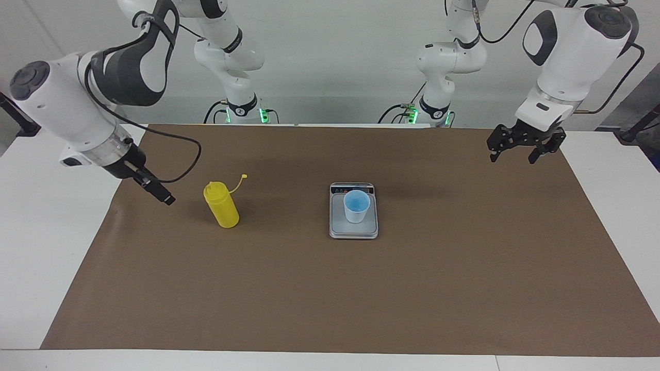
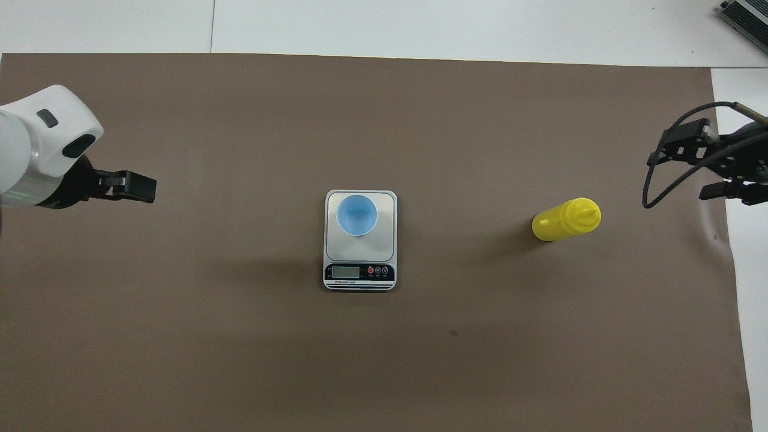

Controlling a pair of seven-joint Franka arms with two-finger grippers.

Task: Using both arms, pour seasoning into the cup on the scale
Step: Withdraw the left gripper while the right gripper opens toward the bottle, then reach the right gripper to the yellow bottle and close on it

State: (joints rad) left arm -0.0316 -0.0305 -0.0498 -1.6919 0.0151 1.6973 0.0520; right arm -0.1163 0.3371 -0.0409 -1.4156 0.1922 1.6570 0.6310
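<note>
Next, I close my right gripper around the body (image 2: pixel 557 222) of the yellow seasoning bottle to carry it toward the cup on the scale.
The yellow seasoning bottle (image 1: pixel 221 206) (image 2: pixel 564 221) stands upright on the brown mat, its cap (image 1: pixel 244 176) hanging off on its tether. The pale-blue cup (image 1: pixel 356 206) (image 2: pixel 356 215) stands on the silver scale (image 1: pixel 353 230) (image 2: pixel 387 240) mid-table. My right gripper (image 1: pixel 166 198) (image 2: pixel 678 177) is open and tilted well above the mat beside the bottle, toward the right arm's end, a short gap away. My left gripper (image 1: pixel 511 157) (image 2: pixel 139 188) hangs open and empty over the mat near the left arm's end, well away from the scale.
A brown mat (image 1: pixel 330 299) covers most of the white table (image 1: pixel 46 216). The scale's display strip (image 2: pixel 359 273) faces the robots. A black cable (image 1: pixel 180 154) loops from the right wrist above the mat near the bottle.
</note>
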